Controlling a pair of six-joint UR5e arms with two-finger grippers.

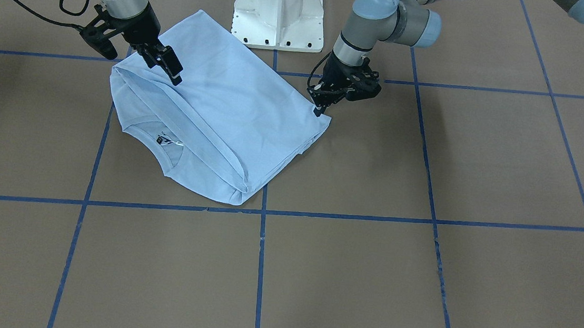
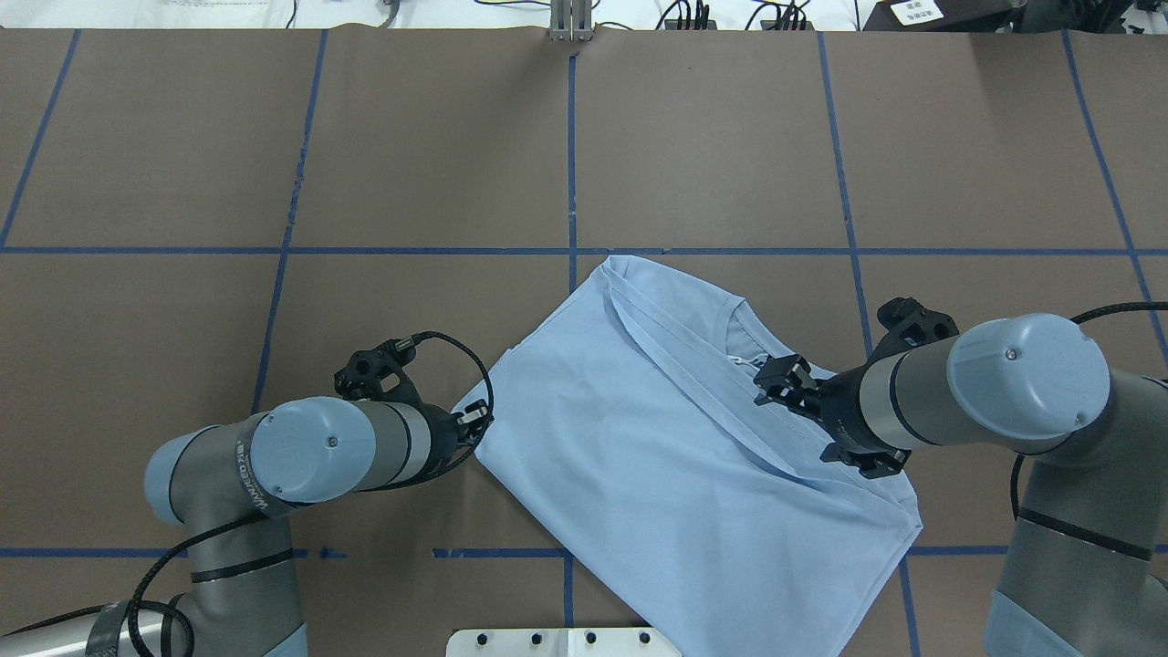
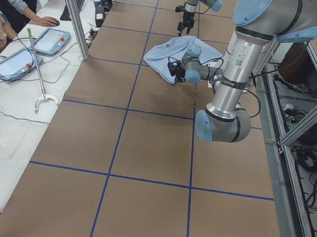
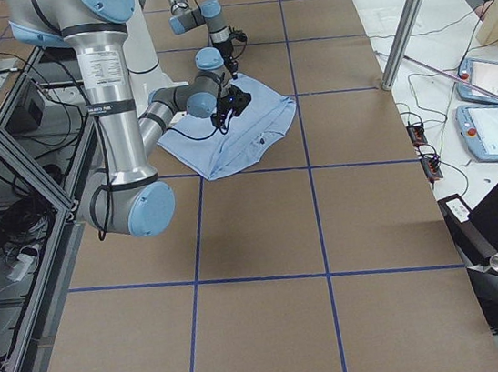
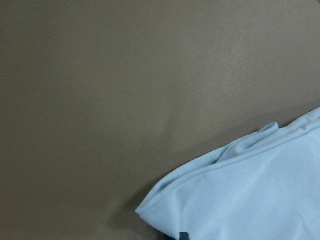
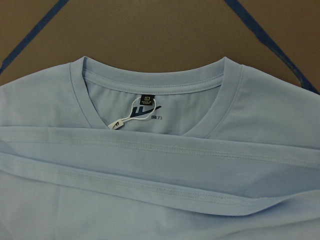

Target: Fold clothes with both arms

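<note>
Next, my left gripper releases the T-shirt's folded corner on the bare table (image 1: 334,280) past the blue tape line opposite the pedestal.
The light blue T-shirt (image 1: 222,110) (image 2: 675,456) lies folded on the brown table, its hem edge brought up just short of the collar (image 6: 150,85). A dark label and a white tag (image 6: 116,124) show inside the collar. My right gripper (image 1: 171,69) (image 2: 780,379) hovers over the shirt beside the collar, its fingers apart and holding nothing. My left gripper (image 1: 319,109) (image 2: 476,420) is at the shirt's folded corner (image 5: 150,207), touching or nearly touching it. Whether it grips the cloth is unclear.
The white pedestal base (image 1: 279,9) stands right behind the shirt. Blue tape lines (image 1: 259,267) divide the brown table into squares. A side table with tablets (image 3: 50,40) and people's arms lies along the near edge.
</note>
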